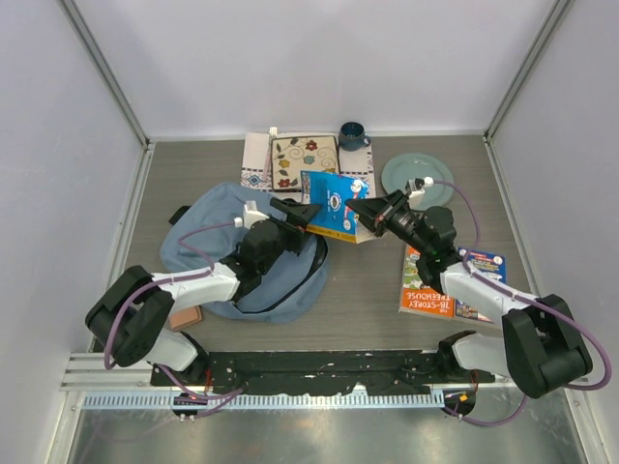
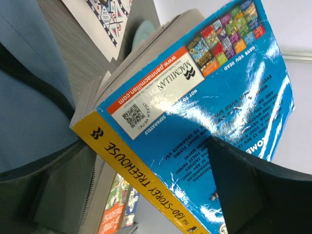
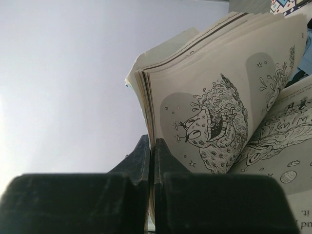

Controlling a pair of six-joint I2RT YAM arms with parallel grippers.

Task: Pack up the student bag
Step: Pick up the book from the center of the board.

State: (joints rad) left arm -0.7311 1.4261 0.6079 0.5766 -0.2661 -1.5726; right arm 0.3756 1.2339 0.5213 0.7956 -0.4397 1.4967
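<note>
The book's other pages fan open while my right gripper pinches only a thin sheaf. It should let go and grip the book's full thickness (image 1: pixel 335 205).
The student bag (image 1: pixel 218 253), a soft light-blue backpack with dark zipper lines, lies flat at the left middle of the table; it also shows in the left wrist view (image 2: pixel 29 73). A thick blue paperback with a yellow spine (image 1: pixel 334 205) hangs in the air between both grippers, just right of the bag. My left gripper (image 1: pixel 300 213) has its fingers on either side of the book's spine end (image 2: pixel 146 170). My right gripper (image 1: pixel 360 210) is shut on a thin sheaf of the book's pages (image 3: pixel 214 117), and the rest of the pages fan open.
Two more books (image 1: pixel 443 280) lie flat at the right. At the back are a teal plate (image 1: pixel 418 178), a dark blue mug (image 1: pixel 352 135) and a white patterned cloth mat (image 1: pixel 303 159). A brown flat thing (image 1: pixel 184 317) lies by the left arm's base.
</note>
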